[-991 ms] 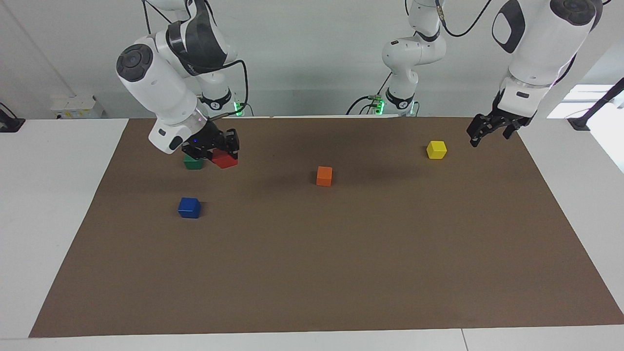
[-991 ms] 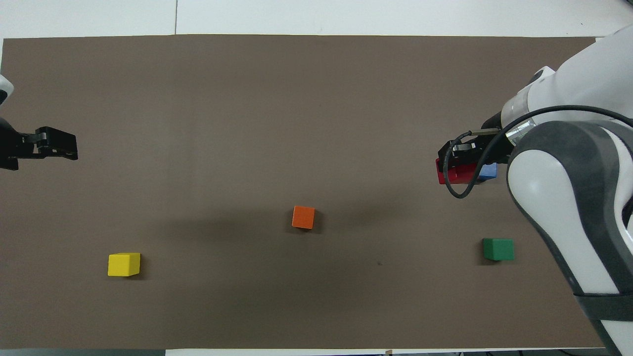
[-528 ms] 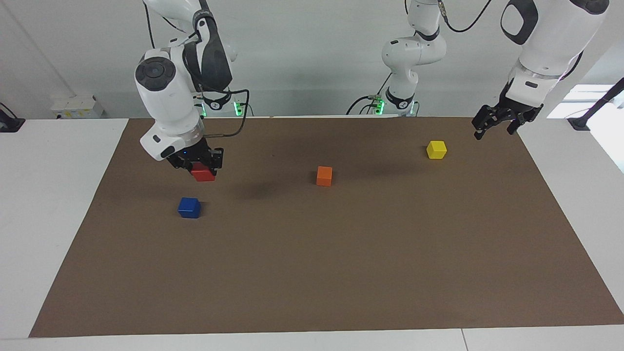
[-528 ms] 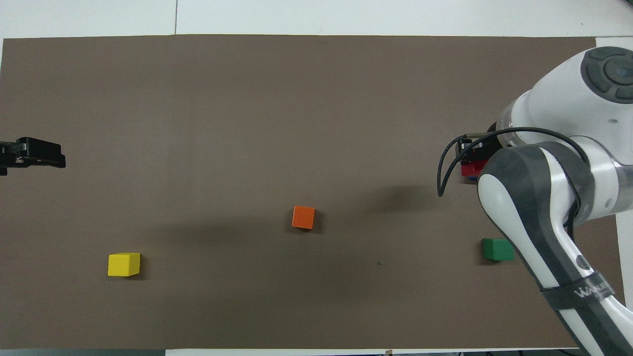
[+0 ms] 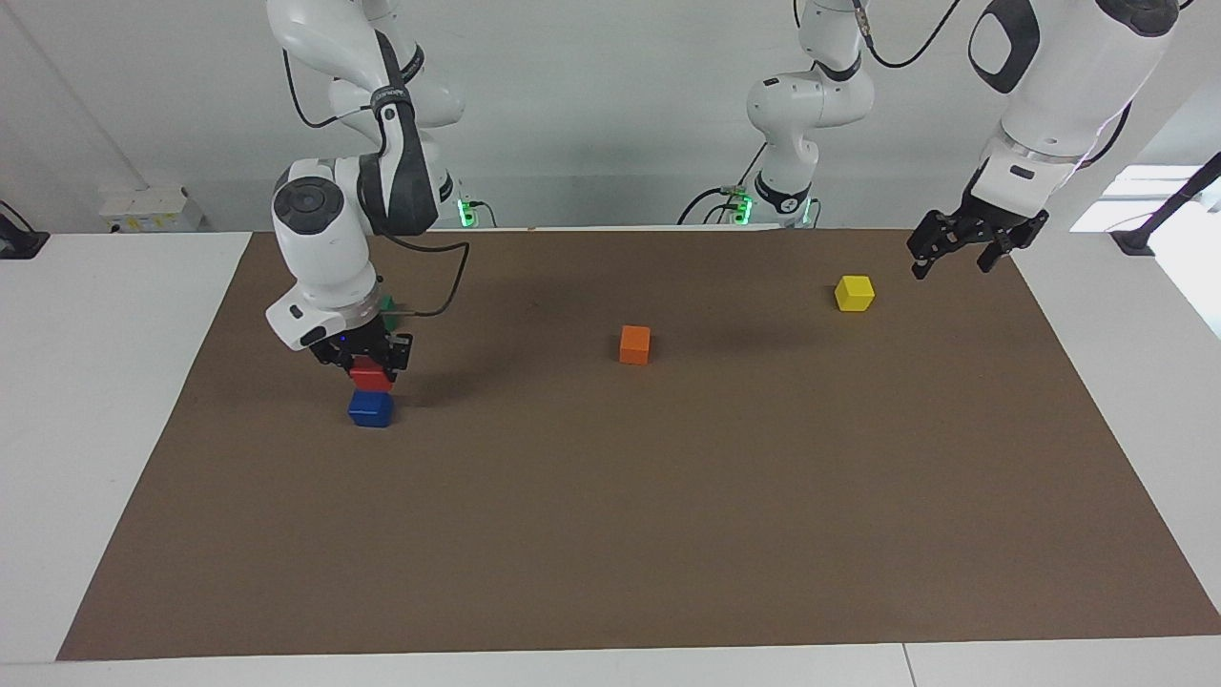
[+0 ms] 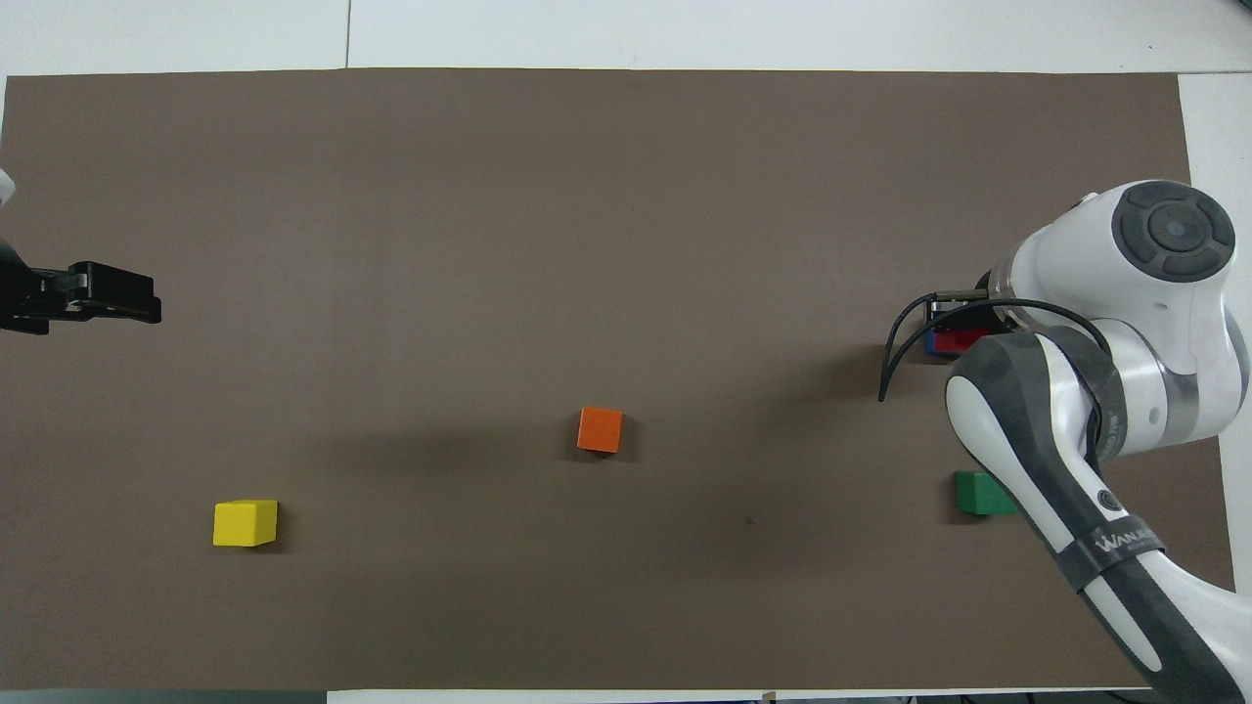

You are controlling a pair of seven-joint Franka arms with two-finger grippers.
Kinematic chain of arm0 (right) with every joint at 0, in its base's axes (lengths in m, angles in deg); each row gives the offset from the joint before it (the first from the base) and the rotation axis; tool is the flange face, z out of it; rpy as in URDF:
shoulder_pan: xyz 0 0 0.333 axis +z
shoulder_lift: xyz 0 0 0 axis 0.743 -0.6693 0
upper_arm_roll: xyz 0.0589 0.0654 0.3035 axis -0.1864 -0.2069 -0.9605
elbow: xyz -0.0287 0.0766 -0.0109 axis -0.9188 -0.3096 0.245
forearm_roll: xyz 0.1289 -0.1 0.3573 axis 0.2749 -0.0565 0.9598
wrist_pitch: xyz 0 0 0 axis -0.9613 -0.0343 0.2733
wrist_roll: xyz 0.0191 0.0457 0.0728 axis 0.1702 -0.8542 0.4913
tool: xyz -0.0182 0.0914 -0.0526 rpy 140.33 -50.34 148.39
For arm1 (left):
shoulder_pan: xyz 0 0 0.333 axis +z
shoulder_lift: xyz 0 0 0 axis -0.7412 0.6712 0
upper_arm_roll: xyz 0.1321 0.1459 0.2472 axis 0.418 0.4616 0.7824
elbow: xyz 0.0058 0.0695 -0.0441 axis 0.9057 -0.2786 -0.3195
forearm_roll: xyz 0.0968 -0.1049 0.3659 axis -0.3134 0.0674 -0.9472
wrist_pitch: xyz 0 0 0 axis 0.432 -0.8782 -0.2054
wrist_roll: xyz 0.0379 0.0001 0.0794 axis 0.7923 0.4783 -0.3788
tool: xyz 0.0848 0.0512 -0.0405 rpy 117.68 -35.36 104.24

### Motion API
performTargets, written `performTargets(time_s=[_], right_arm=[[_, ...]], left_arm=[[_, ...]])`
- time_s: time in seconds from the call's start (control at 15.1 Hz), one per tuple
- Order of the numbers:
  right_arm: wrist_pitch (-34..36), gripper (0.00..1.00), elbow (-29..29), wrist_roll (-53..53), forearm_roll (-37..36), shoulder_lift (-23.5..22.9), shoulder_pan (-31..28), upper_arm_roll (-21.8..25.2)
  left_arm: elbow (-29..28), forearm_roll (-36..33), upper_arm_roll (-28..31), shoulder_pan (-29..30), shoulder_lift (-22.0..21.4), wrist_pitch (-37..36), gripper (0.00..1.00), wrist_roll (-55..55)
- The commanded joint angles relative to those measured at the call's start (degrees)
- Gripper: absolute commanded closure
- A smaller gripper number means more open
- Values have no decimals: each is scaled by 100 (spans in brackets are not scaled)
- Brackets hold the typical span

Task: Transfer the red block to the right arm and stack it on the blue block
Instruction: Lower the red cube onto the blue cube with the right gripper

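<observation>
I need to release the right gripper's red block atop the blue block (image 6: 980, 324), slightly toward the arm's side.
The red block (image 5: 371, 381) is held in my right gripper (image 5: 369, 368), which is shut on it. The block sits directly over the blue block (image 5: 370, 409), on its top or a hair above; I cannot tell which. In the overhead view the right gripper (image 6: 957, 315) and arm cover most of the red block (image 6: 966, 339), and only an edge of the blue block (image 6: 930, 343) shows. My left gripper (image 5: 951, 263) is open and empty, up in the air over the mat's edge at the left arm's end, beside the yellow block (image 5: 854, 293). It also shows in the overhead view (image 6: 122, 299).
An orange block (image 5: 634, 344) lies mid-mat. A green block (image 6: 981, 493) lies nearer to the robots than the blue block and is mostly hidden by the right arm in the facing view. The brown mat (image 5: 668, 534) covers the table.
My right gripper has carried the red block across and lowered it onto or just above the blue block. The left gripper shifted slightly.
</observation>
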Motion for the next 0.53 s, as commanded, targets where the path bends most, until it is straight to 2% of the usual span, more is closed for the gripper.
performTargets(time_s=[0.0, 0.2, 0.46], right_arm=[[-340, 100, 289, 84, -110, 32, -134, -63], [-744, 100, 333, 198, -110, -126, -248, -63], [-920, 100, 360, 347, -110, -197, -362, -63]], left_arm=[[-3, 149, 61, -49, -2, -36, 0, 46], [-21, 149, 69, -49, -11, -36, 0, 47], [-12, 149, 52, -32, 6, -71, 0, 38]])
